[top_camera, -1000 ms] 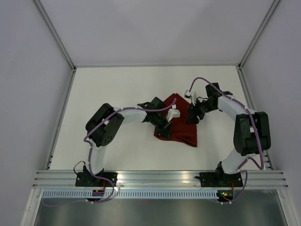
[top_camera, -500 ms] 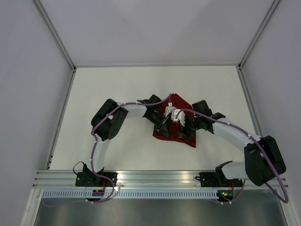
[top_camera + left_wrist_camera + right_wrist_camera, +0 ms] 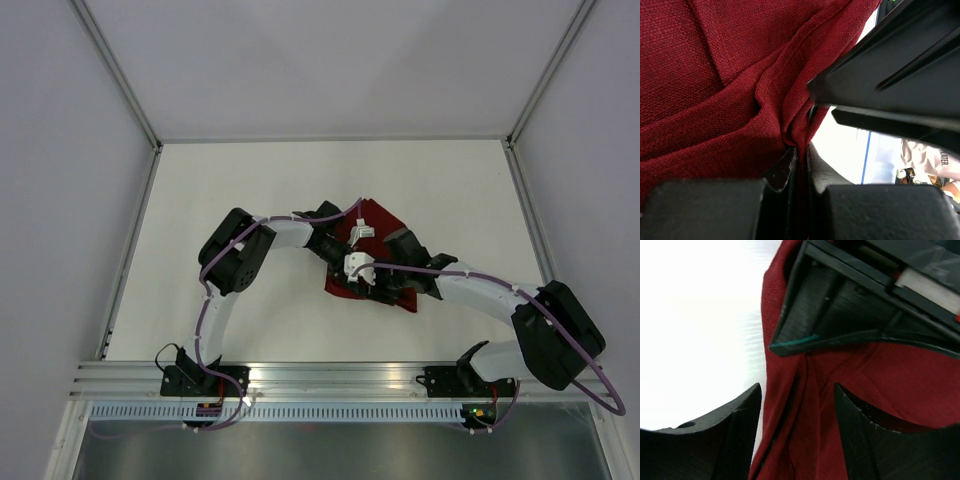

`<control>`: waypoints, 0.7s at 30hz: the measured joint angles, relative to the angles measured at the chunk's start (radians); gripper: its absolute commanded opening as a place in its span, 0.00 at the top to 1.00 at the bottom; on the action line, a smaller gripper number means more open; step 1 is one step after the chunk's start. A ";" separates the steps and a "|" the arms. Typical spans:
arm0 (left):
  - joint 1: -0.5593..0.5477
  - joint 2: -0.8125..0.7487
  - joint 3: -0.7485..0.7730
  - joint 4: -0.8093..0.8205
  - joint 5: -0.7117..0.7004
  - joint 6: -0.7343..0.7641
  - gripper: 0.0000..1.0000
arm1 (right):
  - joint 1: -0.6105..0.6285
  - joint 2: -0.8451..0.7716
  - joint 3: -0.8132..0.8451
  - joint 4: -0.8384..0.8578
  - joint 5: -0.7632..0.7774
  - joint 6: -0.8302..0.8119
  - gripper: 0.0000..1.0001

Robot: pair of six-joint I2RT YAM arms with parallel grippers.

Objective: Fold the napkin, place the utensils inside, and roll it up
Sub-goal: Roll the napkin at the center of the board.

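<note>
The fold bunches up at my left gripper's fingers, so next my right gripper pinches the top of the fold (image 3: 792,407) next to them before my left gripper opens and grabs the fold again.
The dark red napkin (image 3: 386,218) lies bunched at the table's middle, mostly under both arms. My left gripper (image 3: 344,256) is shut on a raised fold of the napkin (image 3: 715,90), pinched between its fingers (image 3: 801,155). My right gripper (image 3: 360,278) is open and empty, its jaws apart just above a ridge of the cloth (image 3: 880,375) near the napkin's left edge, close in front of the left gripper's black body (image 3: 850,305). A thin teal sliver (image 3: 800,341) shows along that body's edge; I cannot tell whether it is a utensil. No other utensil shows.
The white table (image 3: 230,190) is walled by grey panels at left, back and right. An aluminium rail (image 3: 340,378) carrying the arm bases runs along the near edge. The two arms cross closely over the napkin.
The right arm has swung from the napkin's right side across to its near-left part, ending beside the left gripper. The left gripper has stayed on the cloth, shifting slightly.
</note>
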 measured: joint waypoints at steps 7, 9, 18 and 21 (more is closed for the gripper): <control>0.002 0.007 0.004 -0.002 0.009 -0.009 0.98 | 0.029 0.048 -0.029 0.029 0.045 -0.002 0.41; 0.002 0.007 0.004 -0.002 0.010 -0.009 0.98 | 0.030 0.068 -0.029 0.039 0.053 -0.004 0.56; 0.012 -0.008 -0.027 0.050 0.009 -0.031 0.75 | 0.029 0.119 0.012 0.013 0.031 0.000 0.82; 0.024 -0.051 -0.090 0.131 -0.002 -0.075 0.70 | 0.005 0.158 0.053 -0.021 -0.011 -0.009 0.86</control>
